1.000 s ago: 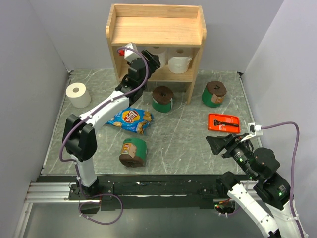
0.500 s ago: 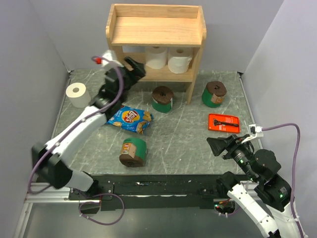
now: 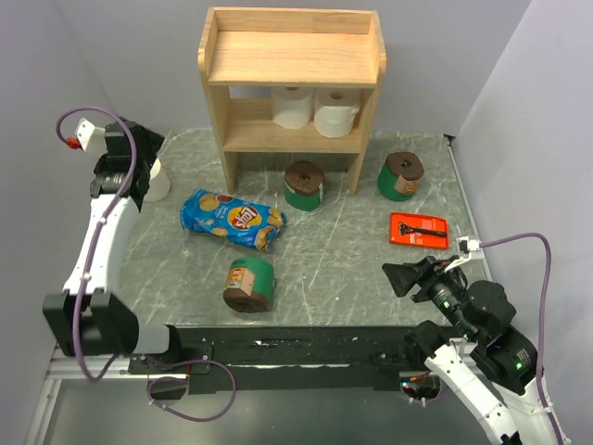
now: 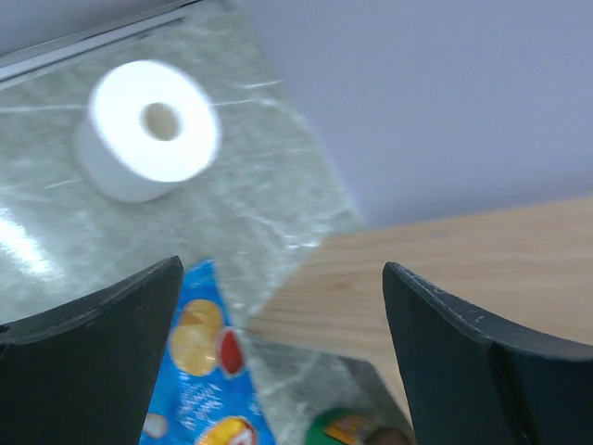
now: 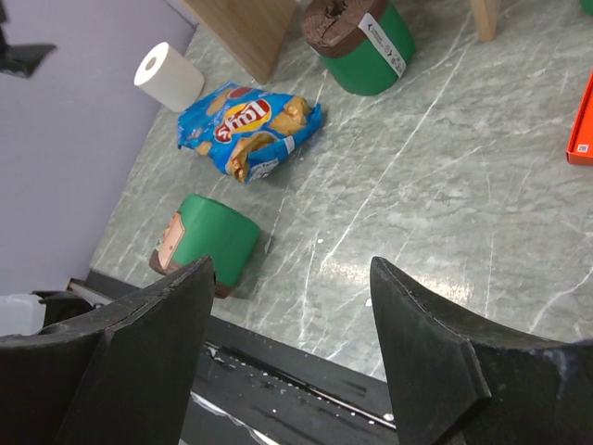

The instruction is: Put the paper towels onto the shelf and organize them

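Note:
My left gripper should grip the white roll's near side (image 3: 156, 181) (image 4: 126, 134) next, with one of its fingers inside the roll's center hole and the other outside.
The light-wood shelf (image 3: 291, 56) stands at the back, with two white paper towels (image 3: 294, 106) (image 3: 335, 113) on its lower tier. A third white roll (image 3: 158, 182) (image 4: 148, 129) stands at the far left, and my left gripper (image 3: 141, 159) (image 4: 281, 271) hovers open and empty just over it. Two green-wrapped rolls stand upright in front of the shelf (image 3: 303, 185) (image 3: 400, 176). Another green roll (image 3: 248, 283) (image 5: 209, 242) lies on its side near the front. My right gripper (image 3: 398, 275) (image 5: 292, 264) is open and empty, low at the front right.
A blue chip bag (image 3: 232, 219) (image 5: 250, 124) lies between the white roll and the lying green roll. An orange razor package (image 3: 419, 230) lies flat at the right. Grey walls close in both sides, and a black rail (image 3: 296, 348) runs along the front edge.
My left arm pulled back from the shelf's lower tier and swung left to the white roll on the table, its jaws opening wide. The right arm barely shifted.

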Controlling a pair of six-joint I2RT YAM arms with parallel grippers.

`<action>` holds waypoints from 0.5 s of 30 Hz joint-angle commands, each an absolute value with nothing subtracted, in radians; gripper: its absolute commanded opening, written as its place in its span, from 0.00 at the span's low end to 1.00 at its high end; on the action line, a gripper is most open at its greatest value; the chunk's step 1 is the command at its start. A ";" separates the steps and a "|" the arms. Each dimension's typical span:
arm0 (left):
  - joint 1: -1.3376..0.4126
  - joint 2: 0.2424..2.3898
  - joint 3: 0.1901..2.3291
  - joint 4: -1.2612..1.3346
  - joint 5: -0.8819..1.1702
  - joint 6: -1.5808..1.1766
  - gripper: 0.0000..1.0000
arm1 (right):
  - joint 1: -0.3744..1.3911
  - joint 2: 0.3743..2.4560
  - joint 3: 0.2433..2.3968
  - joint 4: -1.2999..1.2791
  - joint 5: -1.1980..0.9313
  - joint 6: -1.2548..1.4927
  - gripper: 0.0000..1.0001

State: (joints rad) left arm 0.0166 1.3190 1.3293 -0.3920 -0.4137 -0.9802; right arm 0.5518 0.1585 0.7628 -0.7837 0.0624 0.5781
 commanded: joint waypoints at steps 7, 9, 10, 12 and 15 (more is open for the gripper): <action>0.212 1.577 1.397 -0.520 -0.259 -1.137 0.93 | 0.555 0.149 0.756 -0.772 0.051 0.572 0.75; 0.244 1.635 1.422 -0.543 -0.256 -1.146 0.91 | 0.554 0.149 0.752 -0.770 0.048 0.575 0.75; 0.251 1.652 1.440 -0.540 -0.252 -1.144 0.90 | 0.555 0.146 0.749 -0.770 0.049 0.574 0.75; 0.268 1.692 1.448 -0.511 -0.235 -1.128 0.87 | 0.555 0.140 0.747 -0.772 0.055 0.574 0.75; 0.288 1.744 1.473 -0.497 -0.226 -1.126 0.86 | 0.555 0.135 0.746 -0.770 0.060 0.572 0.75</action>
